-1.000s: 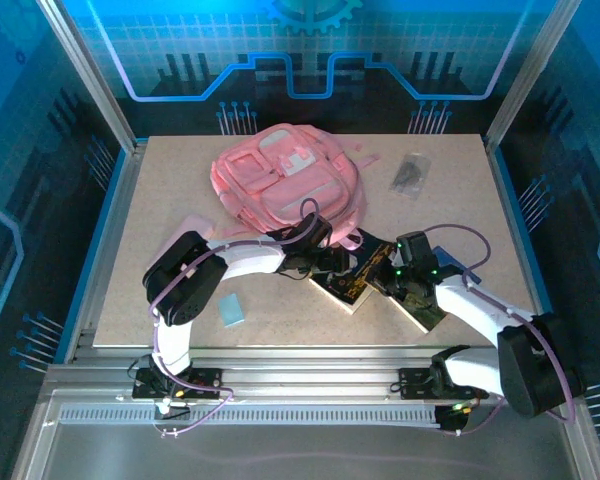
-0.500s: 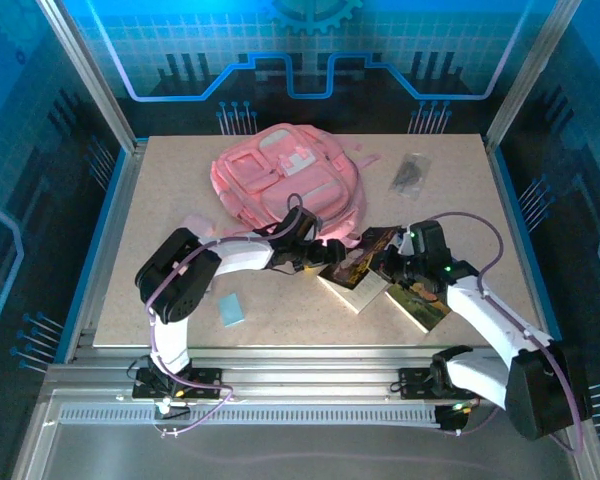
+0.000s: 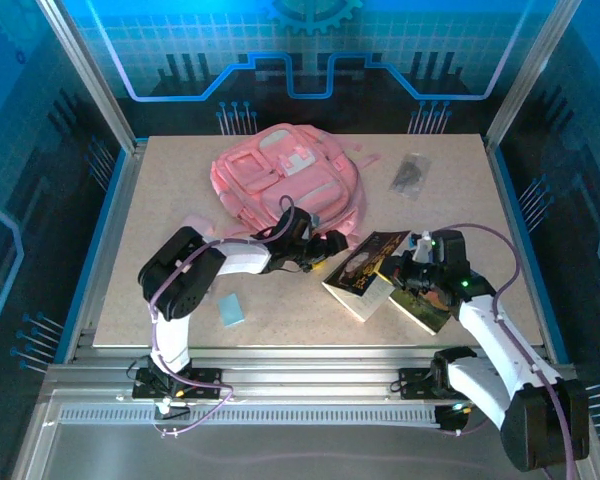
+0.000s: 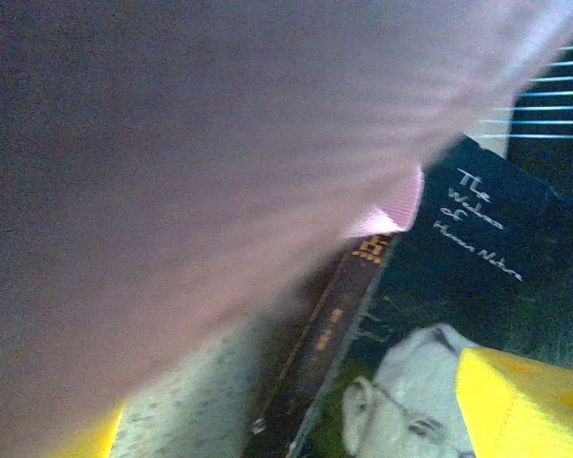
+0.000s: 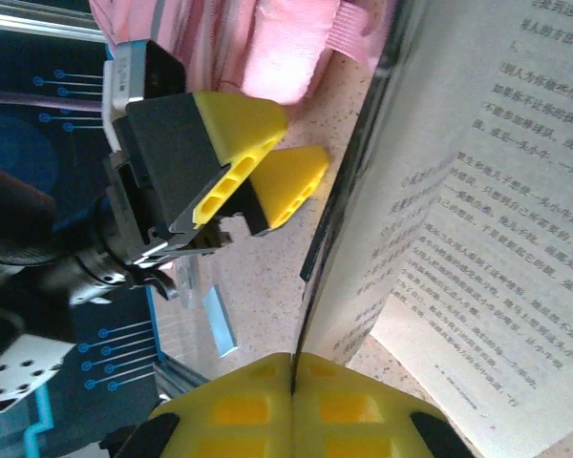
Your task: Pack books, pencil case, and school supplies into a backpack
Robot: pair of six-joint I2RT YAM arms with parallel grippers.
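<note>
The black book gapes as my right gripper pinches only its cover, so next I release, then grip the cover and pages together [image 5: 468, 248].
The pink backpack [image 3: 285, 185] lies flat at the table's back centre. My left gripper [image 3: 325, 243] is open at its near edge, with pink fabric [image 4: 172, 143] draped over the left wrist camera. The black book [image 3: 363, 272] with the man's portrait [image 4: 430, 382] lies just right of it. My right gripper [image 5: 291, 377] is shut on its cover edge, the cover raised and printed pages [image 5: 477, 191] showing. The green-yellow book [image 3: 427, 302] lies under my right gripper [image 3: 408, 268]. The pale pink pencil case [image 3: 193, 222] peeks out behind the left arm.
A pale blue flat rectangle [image 3: 232, 308] lies near the front left, also in the right wrist view [image 5: 220, 324]. A dark grey packet [image 3: 410, 173] sits at the back right. The left gripper's yellow fingers [image 5: 267, 157] stand close to the raised cover.
My right gripper has drawn right and back, lifting the black book's cover open and shifting the book right. My left gripper has opened wider and sits by the backpack's edge.
</note>
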